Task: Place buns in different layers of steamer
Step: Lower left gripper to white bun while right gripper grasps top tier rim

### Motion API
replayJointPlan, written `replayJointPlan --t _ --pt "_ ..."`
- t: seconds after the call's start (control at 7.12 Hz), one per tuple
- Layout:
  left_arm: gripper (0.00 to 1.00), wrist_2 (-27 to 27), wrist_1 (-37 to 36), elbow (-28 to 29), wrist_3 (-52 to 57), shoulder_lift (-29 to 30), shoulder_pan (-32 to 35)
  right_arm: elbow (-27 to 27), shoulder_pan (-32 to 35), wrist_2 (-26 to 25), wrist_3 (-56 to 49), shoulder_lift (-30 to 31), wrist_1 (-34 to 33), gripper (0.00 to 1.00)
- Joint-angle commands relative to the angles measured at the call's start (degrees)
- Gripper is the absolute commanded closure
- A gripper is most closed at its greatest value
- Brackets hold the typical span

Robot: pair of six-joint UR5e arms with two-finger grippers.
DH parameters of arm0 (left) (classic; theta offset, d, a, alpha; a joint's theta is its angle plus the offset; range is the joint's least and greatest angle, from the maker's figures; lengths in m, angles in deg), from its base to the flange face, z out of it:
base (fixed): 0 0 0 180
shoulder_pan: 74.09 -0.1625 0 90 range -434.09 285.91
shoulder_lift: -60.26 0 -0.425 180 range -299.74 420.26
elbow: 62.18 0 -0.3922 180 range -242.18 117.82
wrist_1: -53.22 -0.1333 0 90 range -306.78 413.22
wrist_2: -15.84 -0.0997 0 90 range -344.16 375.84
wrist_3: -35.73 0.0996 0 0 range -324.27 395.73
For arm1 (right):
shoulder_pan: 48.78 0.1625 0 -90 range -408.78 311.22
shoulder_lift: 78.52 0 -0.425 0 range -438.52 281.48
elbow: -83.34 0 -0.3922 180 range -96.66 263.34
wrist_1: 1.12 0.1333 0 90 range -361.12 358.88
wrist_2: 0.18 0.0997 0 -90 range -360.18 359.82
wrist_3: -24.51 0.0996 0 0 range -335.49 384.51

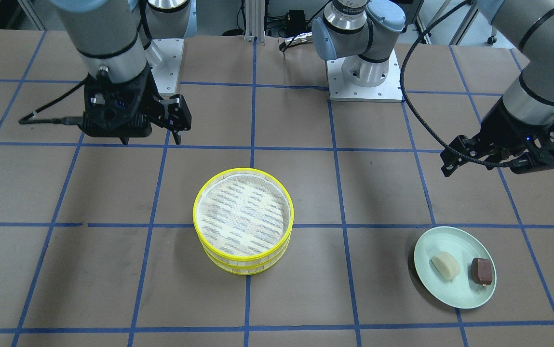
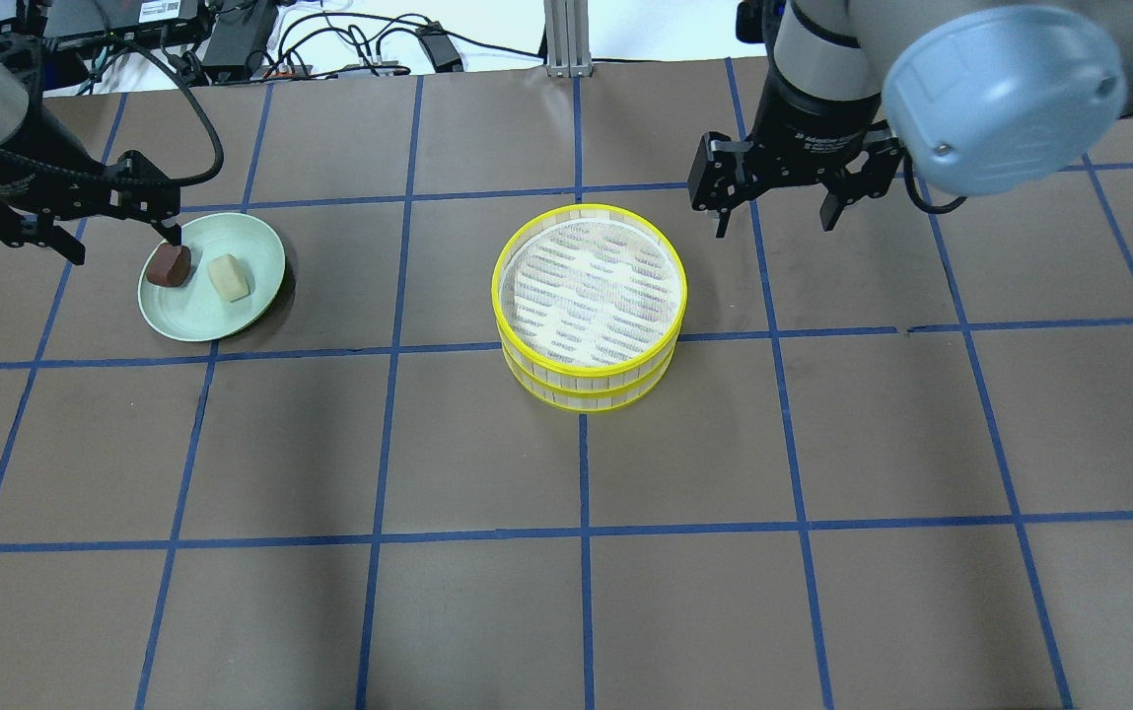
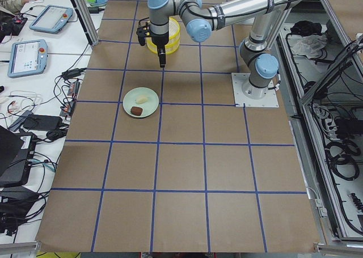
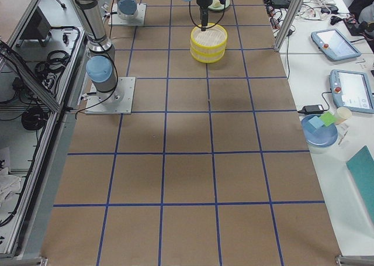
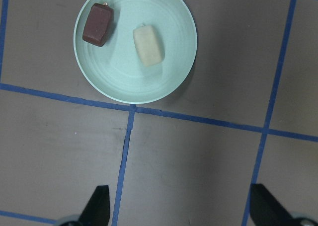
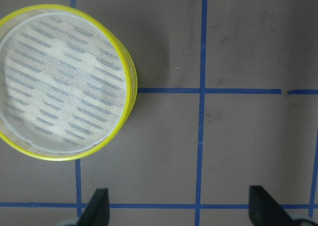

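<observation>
The cream-white bun's middle [image 1: 446, 265] [image 5: 148, 46], beside the reddish-brown bun on the plate, should be the next spot my left gripper goes to and closes on.
The steamer [image 2: 589, 301] stands mid-table as two stacked yellow-rimmed layers; the top layer's mesh floor [image 6: 62, 82] is bare and the lower layer's inside is hidden. The cream-white bun [image 2: 229, 277] and the reddish-brown bun [image 2: 170, 265] lie side by side on a pale green plate [image 2: 260, 237]. My left gripper [image 2: 124, 247] is open and empty, raised just behind the plate; its wrist view shows both buns [image 5: 148, 45] [image 5: 98, 24] ahead of the open fingers. My right gripper [image 2: 775, 222] is open and empty, raised beside the steamer's far right.
The table is brown paper with a blue tape grid. The arm bases [image 1: 363, 77] stand at the robot's edge. Tablets, cables and a blue bowl [image 4: 319, 131] lie on side benches off the table.
</observation>
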Motion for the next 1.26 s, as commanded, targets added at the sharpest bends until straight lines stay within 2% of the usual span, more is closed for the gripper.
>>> replayJointPlan --t 0.0,0.14,0.28,0.42,0.56,0.7,0.84,0.98,1.12 --pt "0.00 -0.03 -6.84 -1.15 -0.47 6.59 -0.37 -0.90 3.18 0.49 3.05 -8.34 -6.40 0.11" --pt "0.00 -0.03 -11.12 -1.15 -0.82 10.27 -0.37 -1.69 3.28 0.49 3.15 -11.77 -11.39 0.10" --pt "0.00 0.06 -15.25 -1.15 -1.52 14.23 -0.37 -3.09 3.28 0.40 3.41 -13.98 -13.52 0.19" --pt "0.00 0.06 -20.34 -1.15 -1.53 17.40 -0.46 -3.37 3.28 0.23 4.63 -14.96 -13.54 0.23" --pt "0.00 0.15 -22.74 -1.06 -1.70 20.47 -0.46 -3.89 3.28 0.40 4.65 -15.32 -13.37 0.37" --pt "0.00 0.06 -25.89 -0.97 -1.70 22.51 -0.64 -3.98 3.28 0.58 4.65 -16.02 -13.46 0.67" --pt "0.00 0.06 -26.10 -0.80 -1.70 24.44 -0.73 -3.98 3.28 0.49 4.47 -15.94 -13.37 0.87" --pt "0.00 0.06 -26.19 -0.53 -1.70 25.50 -0.81 -3.98 3.28 0.49 4.38 -15.68 -13.28 1.00" --pt "0.00 -0.03 -26.19 -0.53 -1.70 26.82 -0.90 -3.90 3.19 0.23 4.38 -15.24 -13.11 1.00"
